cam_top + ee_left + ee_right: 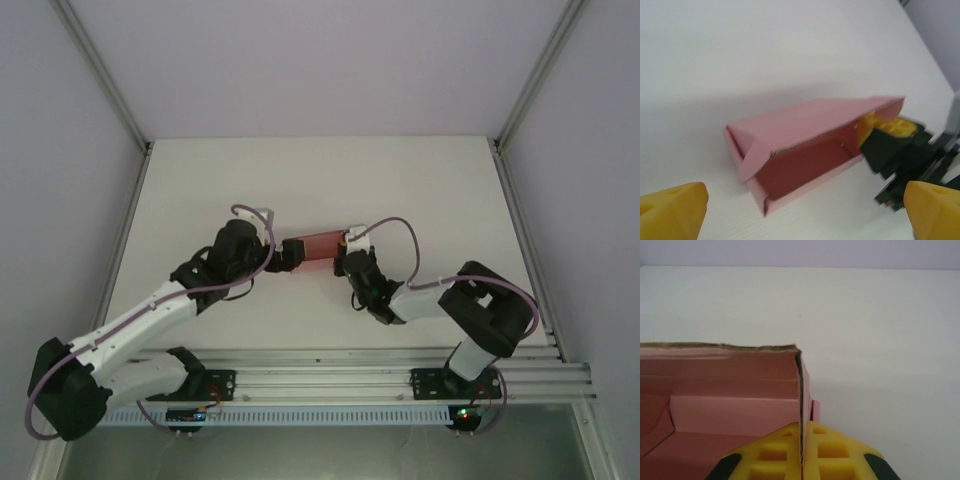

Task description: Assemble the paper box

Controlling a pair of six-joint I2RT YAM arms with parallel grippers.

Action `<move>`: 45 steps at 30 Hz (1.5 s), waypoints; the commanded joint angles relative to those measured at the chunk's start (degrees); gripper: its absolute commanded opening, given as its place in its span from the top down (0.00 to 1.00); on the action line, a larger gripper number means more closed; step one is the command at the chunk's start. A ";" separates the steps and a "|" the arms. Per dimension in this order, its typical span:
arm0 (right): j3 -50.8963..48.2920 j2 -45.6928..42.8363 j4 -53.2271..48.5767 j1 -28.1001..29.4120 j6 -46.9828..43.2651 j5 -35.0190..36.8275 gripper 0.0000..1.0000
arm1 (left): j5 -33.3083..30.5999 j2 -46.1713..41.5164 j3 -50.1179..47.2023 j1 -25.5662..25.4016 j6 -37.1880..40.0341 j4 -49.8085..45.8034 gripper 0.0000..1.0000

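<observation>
I can see my right gripper's finger inside the box's open corner under the lid, so next I open that gripper, back out and grip that end of the box from outside (895, 106).
The paper box (318, 245) is a small pink card box lying mid-table between the two arms. In the left wrist view the paper box (805, 145) lies with its open side toward the camera and one end flap folded inward. My left gripper (805, 215) is open, its yellow fingertips (670, 210) wide apart and short of the box, touching nothing. My right gripper (802, 452) is shut on the lid's right end flap (801, 390), which is pinched between its yellow pads (775, 455). That same right gripper (880, 132) appears at the box's far end.
The white table (320, 180) spreads behind and around the box, with aluminium frame posts (130, 130) along both sides. A rail (400, 375) carrying the arm bases runs along the near edge. Cables loop over both wrists.
</observation>
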 commanded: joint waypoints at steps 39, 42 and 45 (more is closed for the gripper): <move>-3.58 -27.49 -48.78 1.02 12.71 -7.92 0.08 | 24.44 33.37 1.64 13.67 -11.20 7.34 0.37; -2.37 -30.45 -49.87 -3.41 11.95 -16.09 0.00 | 26.42 34.45 1.01 14.39 -9.95 10.56 0.41; -0.70 -32.39 -51.48 -8.28 11.81 -22.05 0.00 | 28.95 35.69 0.66 14.75 -8.27 13.87 0.44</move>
